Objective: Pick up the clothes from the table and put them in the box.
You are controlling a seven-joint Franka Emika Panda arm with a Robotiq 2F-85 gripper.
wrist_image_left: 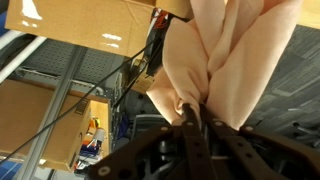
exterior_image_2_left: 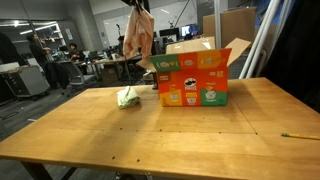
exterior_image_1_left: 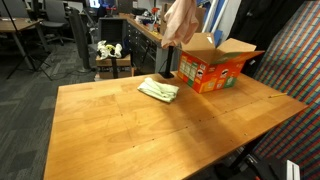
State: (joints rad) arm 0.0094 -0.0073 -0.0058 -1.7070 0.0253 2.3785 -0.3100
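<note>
The pink cloth, now lifted high beside the box, will be let go by my gripper inside the orange cardboard box, down (exterior_image_1_left: 213, 56) between its open flaps.
A pale pink garment (exterior_image_1_left: 181, 22) hangs from my gripper, lifted high above the table next to the open orange cardboard box (exterior_image_1_left: 215, 66); it also shows in an exterior view (exterior_image_2_left: 139, 32), up left of the box (exterior_image_2_left: 194, 78). In the wrist view my gripper (wrist_image_left: 193, 112) is shut on the pink cloth (wrist_image_left: 225, 45), which fills the upper frame. A folded light green cloth (exterior_image_1_left: 158, 90) lies on the wooden table (exterior_image_1_left: 150, 130) left of the box; it also shows in an exterior view (exterior_image_2_left: 127, 97).
The box flaps (exterior_image_1_left: 237, 47) stand open upward. Office chairs and desks (exterior_image_1_left: 55, 30) stand behind the table. A pencil (exterior_image_2_left: 298, 135) lies near the table's edge. A patterned panel (exterior_image_1_left: 295, 50) stands beside the table.
</note>
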